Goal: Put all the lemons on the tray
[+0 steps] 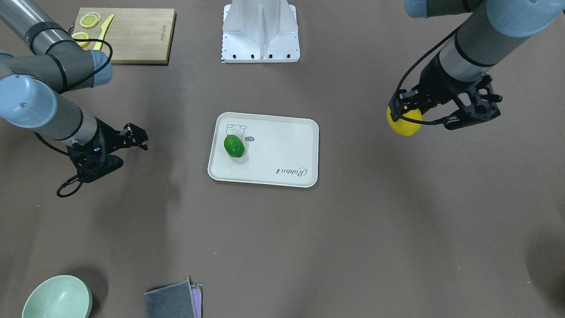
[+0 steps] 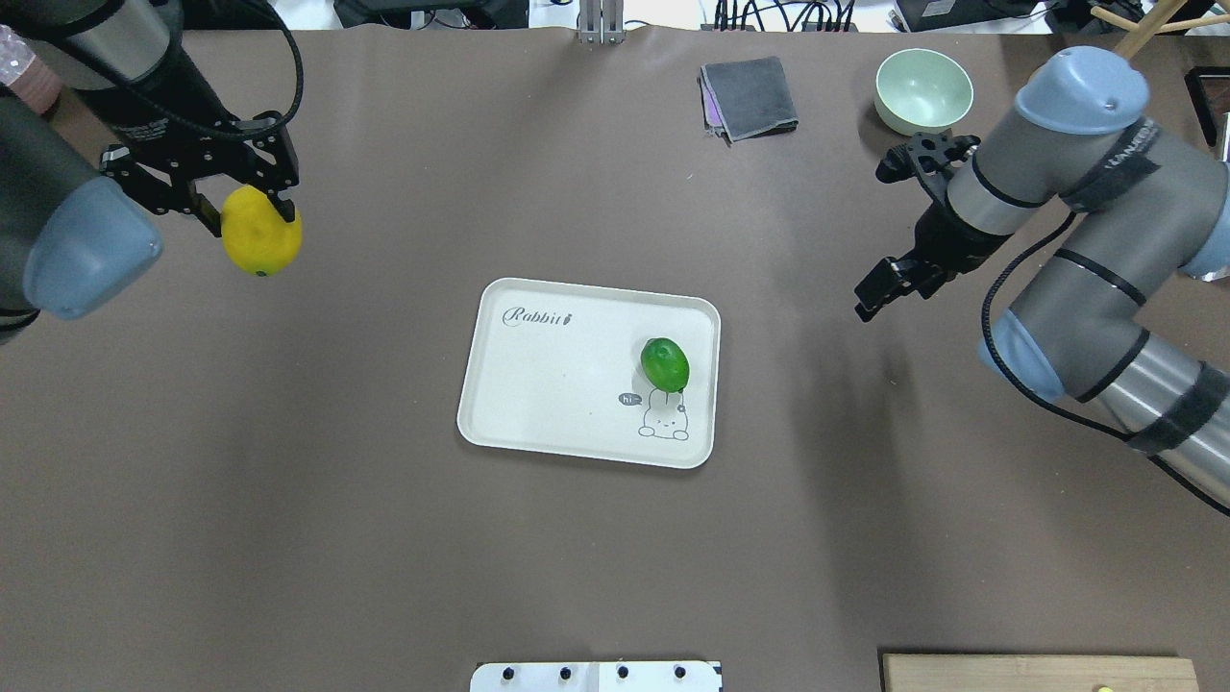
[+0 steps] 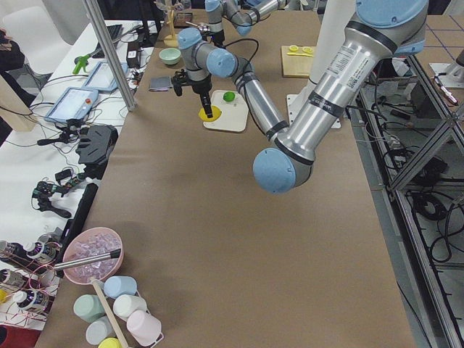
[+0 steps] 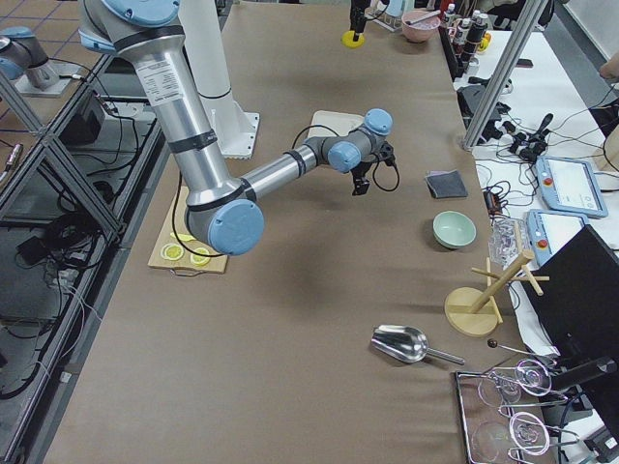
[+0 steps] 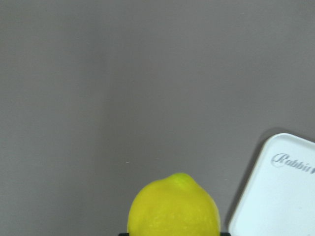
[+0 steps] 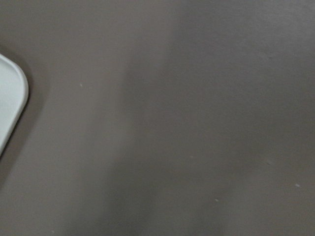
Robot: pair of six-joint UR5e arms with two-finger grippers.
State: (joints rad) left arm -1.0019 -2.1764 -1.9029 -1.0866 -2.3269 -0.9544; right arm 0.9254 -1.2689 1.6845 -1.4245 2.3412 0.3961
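Next, my left gripper releases the yellow lemon on the cream-white tray's bare surface (image 1: 283,148) (image 5: 299,207), near the printed letters.
The cream-white tray (image 1: 282,150) lies mid-table, and also shows in the overhead view (image 2: 557,384). The green lemon (image 1: 234,146) rests on it beside the animal drawing, as the overhead view (image 2: 665,363) also shows. My left gripper (image 2: 252,204) is shut on the yellow lemon (image 2: 261,233) and holds it above the table, well to the tray's right. The left wrist view shows this lemon (image 5: 173,206) with the tray's corner (image 5: 280,196) to its right. My right gripper (image 2: 873,293) is open and empty, off the tray's left side.
A wooden cutting board (image 1: 137,35) with lemon slices (image 1: 89,20) and a yellow knife (image 1: 103,32) sits near the robot's right. A pale green bowl (image 2: 924,89) and a folded grey cloth (image 2: 750,96) lie at the near edge. The robot's base (image 1: 260,31) is behind the tray.
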